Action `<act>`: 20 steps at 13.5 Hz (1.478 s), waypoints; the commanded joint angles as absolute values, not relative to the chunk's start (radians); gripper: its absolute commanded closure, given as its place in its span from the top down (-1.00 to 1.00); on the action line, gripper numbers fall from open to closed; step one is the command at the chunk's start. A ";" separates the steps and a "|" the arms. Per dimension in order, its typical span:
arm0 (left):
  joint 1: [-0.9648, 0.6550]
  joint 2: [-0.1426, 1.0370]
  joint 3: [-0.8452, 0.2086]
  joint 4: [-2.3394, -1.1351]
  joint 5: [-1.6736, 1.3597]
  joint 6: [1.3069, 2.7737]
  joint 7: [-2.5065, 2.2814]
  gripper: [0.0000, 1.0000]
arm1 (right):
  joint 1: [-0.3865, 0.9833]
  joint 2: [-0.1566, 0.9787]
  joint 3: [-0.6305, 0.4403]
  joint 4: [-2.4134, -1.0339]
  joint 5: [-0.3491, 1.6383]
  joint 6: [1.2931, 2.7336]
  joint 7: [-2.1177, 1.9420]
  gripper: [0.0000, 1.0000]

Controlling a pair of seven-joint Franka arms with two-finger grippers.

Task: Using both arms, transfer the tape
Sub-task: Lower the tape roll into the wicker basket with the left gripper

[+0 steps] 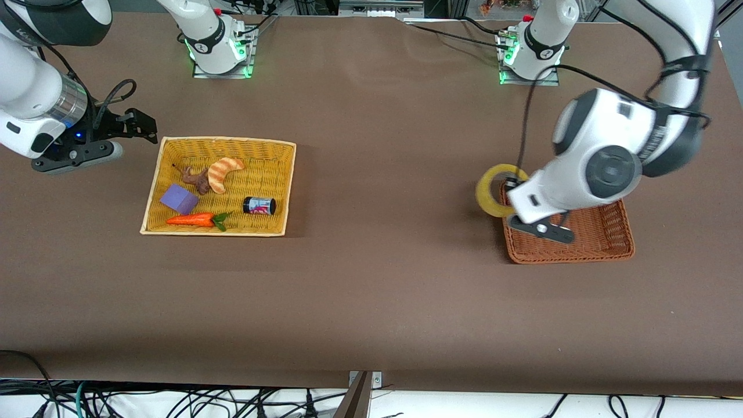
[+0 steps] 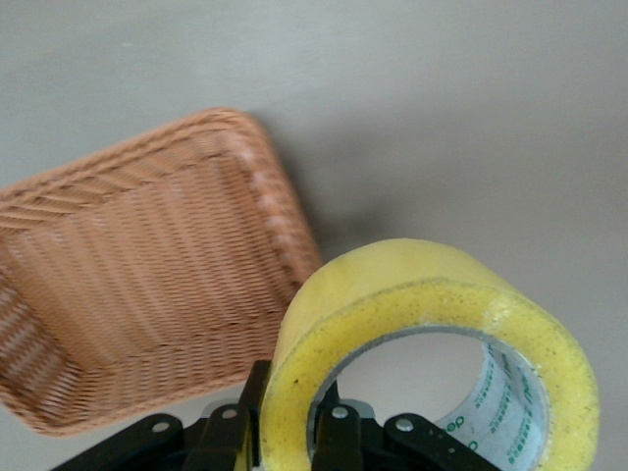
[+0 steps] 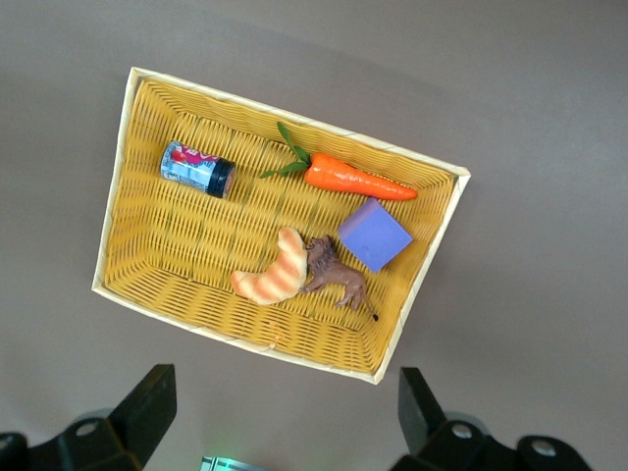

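Note:
My left gripper needs to let go of the tape on the brown wicker basket's bottom [image 1: 550, 215] [image 2: 173, 259], a little toward the middle of the table.
The tape [image 1: 491, 191], a translucent yellow ring, is held roughly flat in my left gripper [image 1: 512, 190]. It hangs over the edge of the brown wicker basket [image 1: 569, 258] that faces the table's middle. In the left wrist view my left gripper [image 2: 291, 412] is shut on the wall of the tape [image 2: 432, 314], one finger inside the hole and one outside. My right gripper [image 1: 148, 126] is open and empty, up over the table beside the yellow basket [image 1: 226, 140] at the right arm's end. The right wrist view shows its gripper [image 3: 283, 407] with jaws wide apart.
The yellow basket [image 3: 294, 123] holds a striped croissant toy [image 1: 223, 172], a brown animal toy [image 1: 196, 180], a purple block [image 1: 179, 198], a carrot [image 1: 191, 220] and a small black can [image 1: 259, 205]. The brown basket [image 2: 265, 186] holds nothing that shows.

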State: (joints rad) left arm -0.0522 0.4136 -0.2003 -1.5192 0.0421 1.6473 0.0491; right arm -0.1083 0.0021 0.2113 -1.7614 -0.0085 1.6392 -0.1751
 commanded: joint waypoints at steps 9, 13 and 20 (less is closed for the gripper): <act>0.183 0.546 -0.219 -1.653 0.209 1.843 0.279 -1.00 | -0.120 -0.023 0.216 -1.786 0.008 1.641 -0.172 1.00; 0.204 0.545 -0.218 -1.772 0.210 2.000 0.279 -1.00 | -0.120 -0.023 0.216 -1.786 0.006 1.641 -0.172 1.00; 0.203 0.487 -0.245 -1.740 0.207 1.898 0.282 1.00 | -0.120 -0.023 0.216 -1.781 -0.002 1.643 -0.175 1.00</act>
